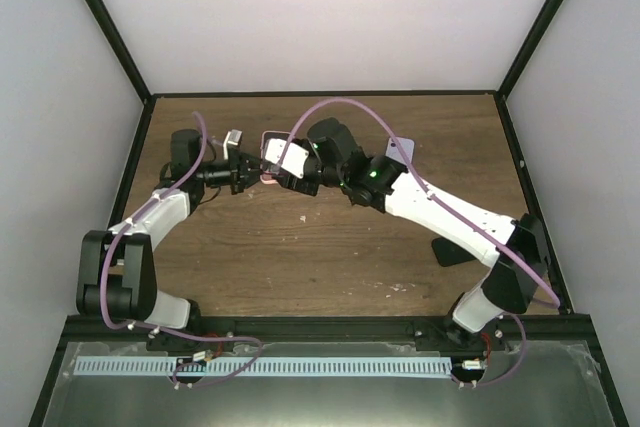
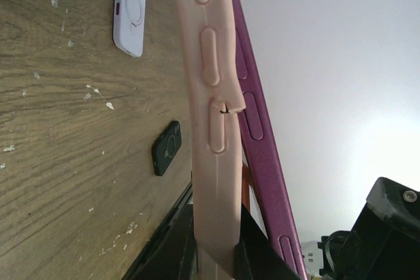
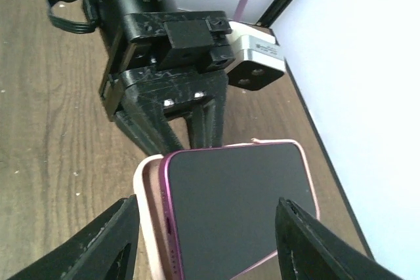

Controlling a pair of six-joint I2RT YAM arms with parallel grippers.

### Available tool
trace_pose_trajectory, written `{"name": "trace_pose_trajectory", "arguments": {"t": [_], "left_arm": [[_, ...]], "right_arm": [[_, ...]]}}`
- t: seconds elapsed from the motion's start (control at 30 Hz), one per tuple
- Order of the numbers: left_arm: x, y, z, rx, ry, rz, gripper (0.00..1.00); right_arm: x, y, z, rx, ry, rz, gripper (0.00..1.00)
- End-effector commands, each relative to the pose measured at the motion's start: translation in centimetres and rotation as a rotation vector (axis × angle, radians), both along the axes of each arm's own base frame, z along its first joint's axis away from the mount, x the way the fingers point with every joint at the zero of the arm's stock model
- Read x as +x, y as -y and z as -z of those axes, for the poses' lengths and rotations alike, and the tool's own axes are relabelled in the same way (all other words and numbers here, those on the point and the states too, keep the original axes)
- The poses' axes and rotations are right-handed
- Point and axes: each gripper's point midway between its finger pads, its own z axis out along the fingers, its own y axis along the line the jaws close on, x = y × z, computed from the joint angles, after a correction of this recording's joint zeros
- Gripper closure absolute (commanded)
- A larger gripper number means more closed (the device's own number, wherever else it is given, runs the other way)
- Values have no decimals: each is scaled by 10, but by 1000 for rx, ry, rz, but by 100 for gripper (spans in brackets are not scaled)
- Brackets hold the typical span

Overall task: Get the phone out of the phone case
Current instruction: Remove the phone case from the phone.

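The pink phone case, now held edge-on off the table, will be let go by my left gripper (image 1: 260, 159) on the bare wooden table, lower down and farther outward than where the two grippers meet now.
A pink phone case (image 2: 211, 129) is held edge-on off the table by my left gripper (image 2: 216, 254), which is shut on its rim. The phone (image 3: 239, 211), dark screen with a magenta frame (image 2: 259, 136), is tilted partly out of the case (image 3: 146, 227) along one side. My right gripper (image 3: 210, 244) is open, with one finger (image 3: 108, 247) beside the case and the other (image 3: 315, 247) beside the phone. I cannot tell whether they touch. In the top view the grippers meet at the case (image 1: 270, 162), left (image 1: 243, 175) and right (image 1: 292, 169).
A lavender phone case (image 2: 129, 8) lies face down on the wooden table, also seen in the top view (image 1: 402, 152). A small black case (image 2: 166, 147) lies nearer, right of centre in the top view (image 1: 455, 252). White walls and a black frame enclose the table.
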Motion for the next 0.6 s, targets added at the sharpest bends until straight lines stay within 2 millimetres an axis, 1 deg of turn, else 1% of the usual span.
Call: {"name": "trace_pose_trajectory", "arguments": {"t": [0.0, 0.2, 0.4, 0.5, 0.57], "left_arm": [[3, 0, -24, -26, 77, 24, 100], [4, 0, -26, -28, 80, 24, 100], [4, 0, -25, -26, 82, 22, 100], [4, 0, -26, -27, 81, 23, 100], [3, 0, -26, -26, 85, 23, 100]], "right_arm": [[14, -3, -3, -22, 102, 53, 46], [14, -6, 11, -66, 140, 59, 48], [10, -9, 18, -73, 129, 44, 47], [15, -8, 24, -91, 150, 62, 48], [22, -7, 21, -88, 187, 87, 50]]}}
